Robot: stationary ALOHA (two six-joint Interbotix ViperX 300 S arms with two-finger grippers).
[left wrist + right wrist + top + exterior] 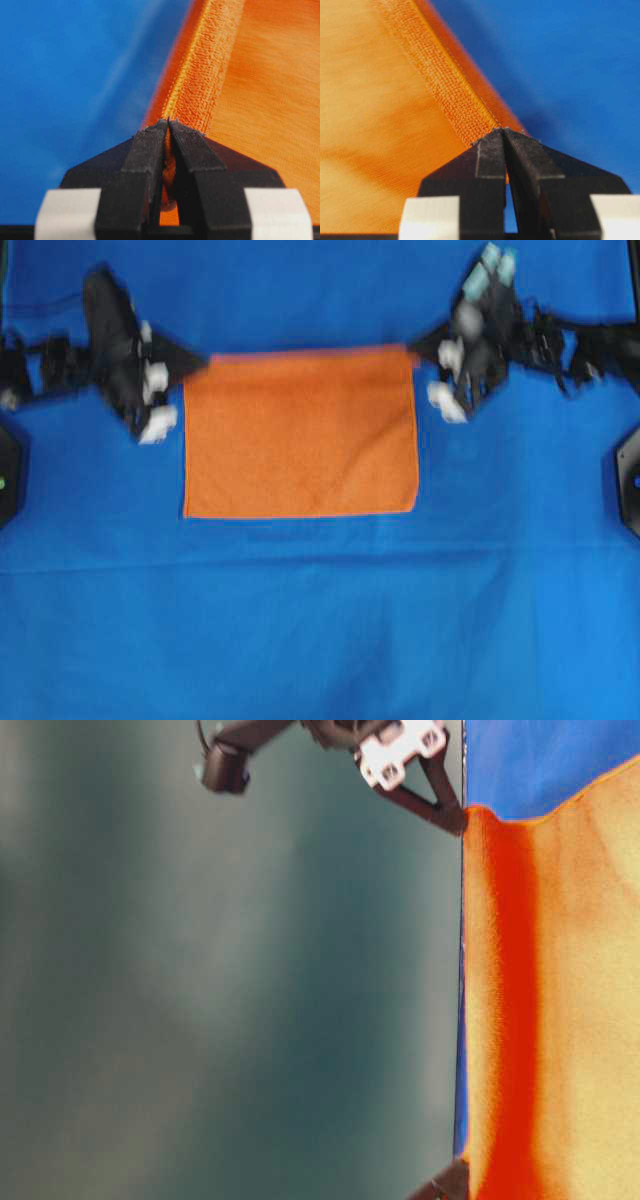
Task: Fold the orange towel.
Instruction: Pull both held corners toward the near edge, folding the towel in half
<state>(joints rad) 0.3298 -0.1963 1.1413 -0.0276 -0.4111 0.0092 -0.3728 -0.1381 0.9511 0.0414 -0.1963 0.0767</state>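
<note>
I should let go of the orange towel's far corner with my right gripper on top of the towel's near corner [408, 500], along the same side.
The orange towel [300, 435] lies as a rectangle on the blue cloth in the overhead view. My left gripper [203, 363] is shut on its far left corner, and my right gripper [413, 350] is shut on its far right corner. In the left wrist view the closed fingertips of the left gripper [168, 123] pinch the stitched hem [200, 85], with orange fabric bunched between the jaws. The right wrist view has the right gripper [504, 131] pinching the hem [445, 95] the same way. The table-level view shows the towel [570, 1000] stretched between two black fingertips.
A large blue cloth [320, 620] covers the table all round the towel. Black arm bases sit at the left edge [8, 475] and the right edge [630, 480] of the overhead view.
</note>
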